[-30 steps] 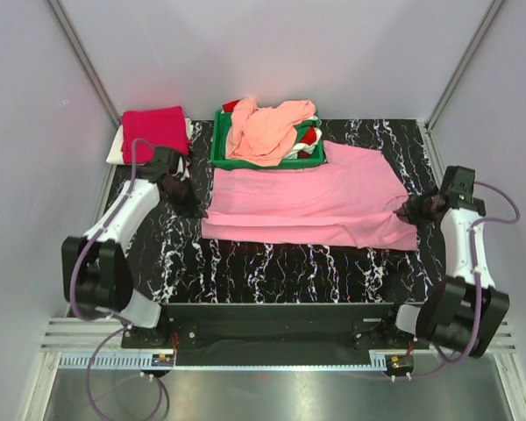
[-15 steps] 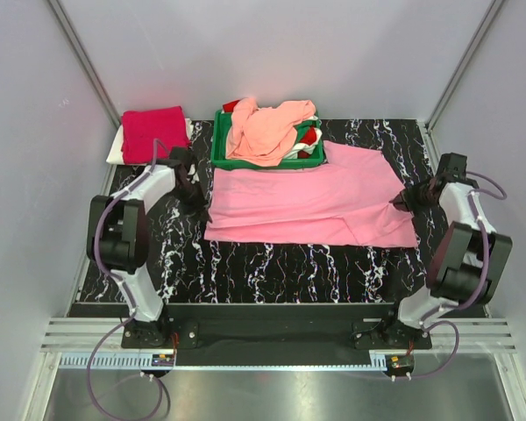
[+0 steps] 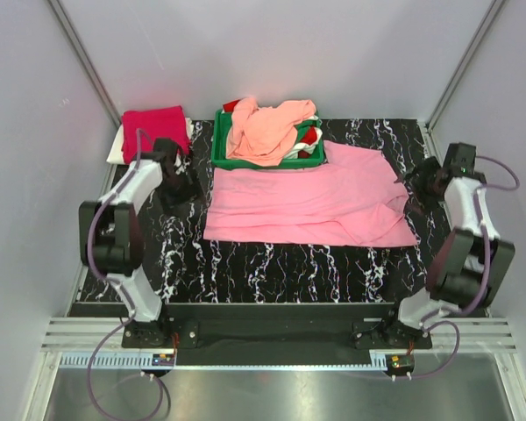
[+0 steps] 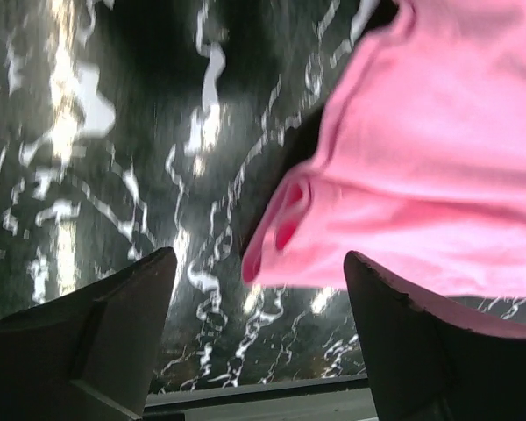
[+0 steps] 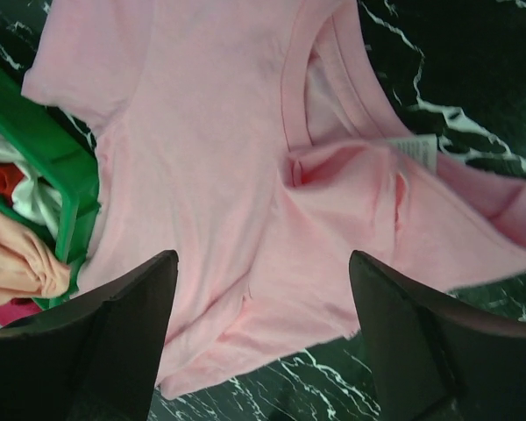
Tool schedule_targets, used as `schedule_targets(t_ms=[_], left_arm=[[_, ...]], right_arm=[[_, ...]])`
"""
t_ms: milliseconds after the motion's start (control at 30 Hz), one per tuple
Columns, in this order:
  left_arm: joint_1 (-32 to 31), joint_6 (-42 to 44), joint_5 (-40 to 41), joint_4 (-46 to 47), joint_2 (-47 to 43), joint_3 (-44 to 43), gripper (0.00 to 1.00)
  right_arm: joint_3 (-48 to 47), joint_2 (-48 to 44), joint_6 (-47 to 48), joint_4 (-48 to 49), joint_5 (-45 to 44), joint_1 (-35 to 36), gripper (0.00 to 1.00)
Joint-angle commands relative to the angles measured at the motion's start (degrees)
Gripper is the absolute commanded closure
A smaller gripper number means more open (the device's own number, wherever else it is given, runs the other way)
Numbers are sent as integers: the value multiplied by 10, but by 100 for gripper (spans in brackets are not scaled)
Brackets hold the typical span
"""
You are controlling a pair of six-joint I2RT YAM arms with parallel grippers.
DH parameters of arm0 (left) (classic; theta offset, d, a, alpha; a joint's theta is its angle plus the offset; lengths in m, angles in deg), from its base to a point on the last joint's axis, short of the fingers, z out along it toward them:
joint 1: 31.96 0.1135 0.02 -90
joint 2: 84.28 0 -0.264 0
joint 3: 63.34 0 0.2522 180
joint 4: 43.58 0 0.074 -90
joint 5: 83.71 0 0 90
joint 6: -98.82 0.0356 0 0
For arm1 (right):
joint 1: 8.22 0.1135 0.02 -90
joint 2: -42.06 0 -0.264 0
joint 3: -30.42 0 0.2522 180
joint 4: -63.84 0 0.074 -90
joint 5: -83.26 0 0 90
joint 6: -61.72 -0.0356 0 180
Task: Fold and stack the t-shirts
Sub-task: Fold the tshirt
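Next, my right gripper closes on the raised fold (image 3: 389,223) (image 5: 392,244) near the collar's white label, at the collar end of the pink t-shirt.
The pink t-shirt (image 3: 307,200) lies folded lengthwise across the middle of the black marble table, its collar and white label (image 5: 412,147) at the right end. My left gripper (image 3: 188,181) hovers open just off the shirt's left edge; the left wrist view shows its corner (image 4: 421,175) beyond my open left gripper (image 4: 259,263), nothing between the fingers. My right gripper (image 3: 418,186) hangs open over the collar end; in the right wrist view it (image 5: 263,259) is empty above the cloth (image 5: 202,132). A folded crimson t-shirt (image 3: 153,132) rests on a white one (image 3: 115,151) at the back left.
A green tray (image 3: 267,163) stands at the back centre, touching the pink shirt's far edge, with a crumpled peach t-shirt (image 3: 267,132) and other red and white cloth in it. The tray's rim (image 5: 53,158) shows at the left of the right wrist view.
Both grippers have opened and let go of the pink shirt's ends. They have drawn back a little from it, and the shirt now lies loose on the table.
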Motion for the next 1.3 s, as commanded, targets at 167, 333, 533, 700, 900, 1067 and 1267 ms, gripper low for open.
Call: schedule_targets(t_ms=[167,333,533,700,900,1067,1267], left_arm=[[-35,-28,-24,114,-203,187,20],[-42,-33,-50,167,-208,245,24],[-43,-28,-59,189,-187,260,26],[-46,-29,-63,195,-158,237,30],[-63,-37,-44,197,-120,200,34],[-66,-38,-11,192,-84,166,45],[-70,-38,1,187,-51,137,55]], right_arm=[[195,-119,3,47,-14,0,23],[192,-73,5,71,-10,0,33],[173,-20,9,90,-19,0,40],[180,-12,9,101,-22,0,42],[186,-11,11,107,-22,0,43],[190,-16,15,110,-14,0,44],[193,-18,27,109,-18,0,45]])
